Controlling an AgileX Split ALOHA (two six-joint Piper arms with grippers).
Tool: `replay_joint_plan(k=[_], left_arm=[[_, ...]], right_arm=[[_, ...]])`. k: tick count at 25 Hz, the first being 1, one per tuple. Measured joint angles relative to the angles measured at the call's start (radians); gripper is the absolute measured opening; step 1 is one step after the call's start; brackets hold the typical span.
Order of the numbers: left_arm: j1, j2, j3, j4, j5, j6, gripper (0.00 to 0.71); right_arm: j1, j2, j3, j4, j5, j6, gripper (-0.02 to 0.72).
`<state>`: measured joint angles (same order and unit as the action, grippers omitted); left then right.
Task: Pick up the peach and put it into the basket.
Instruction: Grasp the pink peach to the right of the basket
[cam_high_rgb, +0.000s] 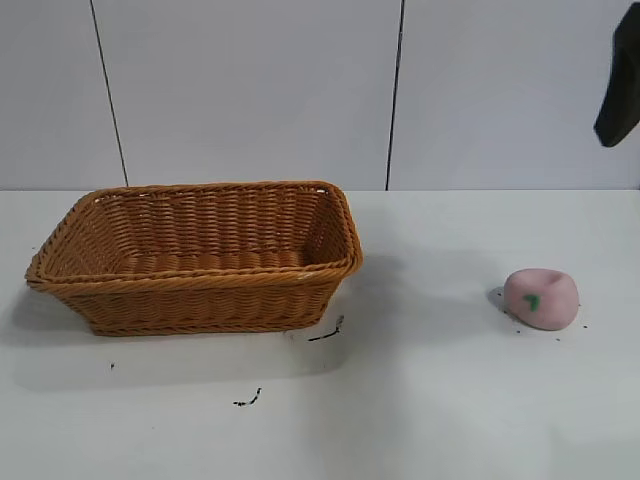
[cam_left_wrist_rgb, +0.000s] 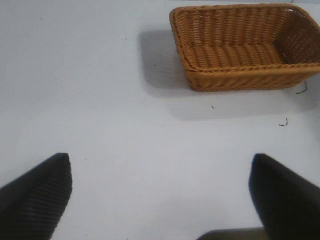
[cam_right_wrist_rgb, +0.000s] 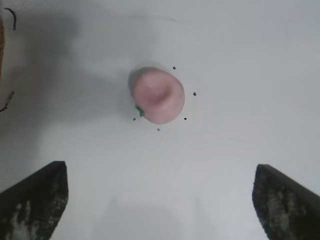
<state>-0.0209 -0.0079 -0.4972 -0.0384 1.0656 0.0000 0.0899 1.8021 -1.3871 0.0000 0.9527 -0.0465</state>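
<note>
The robot's right gripper should move down from above and close on the upper part of the peach (cam_high_rgb: 542, 283) (cam_right_wrist_rgb: 159, 94), with one finger on either side.
The pale pink peach (cam_high_rgb: 541, 298) with a green leaf mark lies on the white table at the right. It also shows in the right wrist view (cam_right_wrist_rgb: 158, 95), ahead of my right gripper (cam_right_wrist_rgb: 160, 200), which is open, empty and well above the table. In the exterior view only a dark part of the right arm (cam_high_rgb: 620, 80) shows at the top right edge, high above the peach. The orange-brown wicker basket (cam_high_rgb: 195, 290) stands empty at the left. It also shows in the left wrist view (cam_left_wrist_rgb: 235, 80), far ahead of my open, empty left gripper (cam_left_wrist_rgb: 160, 197).
Small dark scraps (cam_high_rgb: 325, 334) lie on the table just in front of the basket, and tiny dark specks (cam_right_wrist_rgb: 185, 119) ring the peach. A white panelled wall (cam_high_rgb: 250, 90) backs the table.
</note>
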Motion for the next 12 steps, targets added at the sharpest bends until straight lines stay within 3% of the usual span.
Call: replay_joint_plan(k=[6, 12], left_arm=[[0.000, 0.000, 0.000, 0.000, 0.000, 0.000, 0.693], [0.000, 0.000, 0.000, 0.000, 0.000, 0.000, 0.693]], right_arm=[[0.011, 0.124, -0.017, 0.000, -0.020, -0.003, 0.695], [0.002, 0.221, -0.017, -0.011, -0.098, 0.004, 0.695]])
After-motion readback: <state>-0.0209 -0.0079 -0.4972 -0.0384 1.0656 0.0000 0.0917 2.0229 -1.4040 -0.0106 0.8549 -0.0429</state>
